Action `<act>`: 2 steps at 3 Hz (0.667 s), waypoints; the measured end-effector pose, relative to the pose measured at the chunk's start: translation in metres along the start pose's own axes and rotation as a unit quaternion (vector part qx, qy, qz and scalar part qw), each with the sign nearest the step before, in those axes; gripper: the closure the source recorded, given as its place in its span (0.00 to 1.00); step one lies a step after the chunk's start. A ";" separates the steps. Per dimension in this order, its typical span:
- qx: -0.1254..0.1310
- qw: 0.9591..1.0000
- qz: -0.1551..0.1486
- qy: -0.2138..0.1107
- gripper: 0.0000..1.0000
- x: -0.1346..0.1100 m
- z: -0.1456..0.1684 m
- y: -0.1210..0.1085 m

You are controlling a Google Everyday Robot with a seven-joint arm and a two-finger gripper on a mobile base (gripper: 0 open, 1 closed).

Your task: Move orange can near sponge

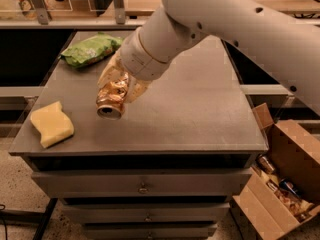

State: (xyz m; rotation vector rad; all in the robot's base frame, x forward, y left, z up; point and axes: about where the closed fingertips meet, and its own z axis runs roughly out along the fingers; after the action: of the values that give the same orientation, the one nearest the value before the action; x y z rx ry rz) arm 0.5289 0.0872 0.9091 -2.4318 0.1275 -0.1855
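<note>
The robot's gripper should release the orange can on the tabletop, snug against the inner side of the yellow sponge (71, 120).
The orange can (112, 98) is shiny orange-gold and is held tilted, its silver top facing the camera, just above the grey tabletop (190, 114). My gripper (117, 84) is shut on the can, with pale fingers on both sides of it. The white arm comes in from the upper right. The pale yellow sponge (51, 124) lies flat near the front left corner of the table, a short way left of the can and apart from it.
A green crinkly snack bag (90, 49) lies at the back left of the table. An open cardboard box (280, 179) with small cans stands on the floor at the right. Drawers run under the tabletop.
</note>
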 end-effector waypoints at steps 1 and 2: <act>-0.009 0.997 -0.067 -0.022 1.00 -0.029 0.038 -0.026; -0.022 0.994 -0.102 -0.031 1.00 -0.040 0.062 -0.041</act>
State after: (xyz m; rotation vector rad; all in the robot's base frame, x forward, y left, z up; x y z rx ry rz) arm 0.5014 0.1631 0.8846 -2.4908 -0.1454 -0.2006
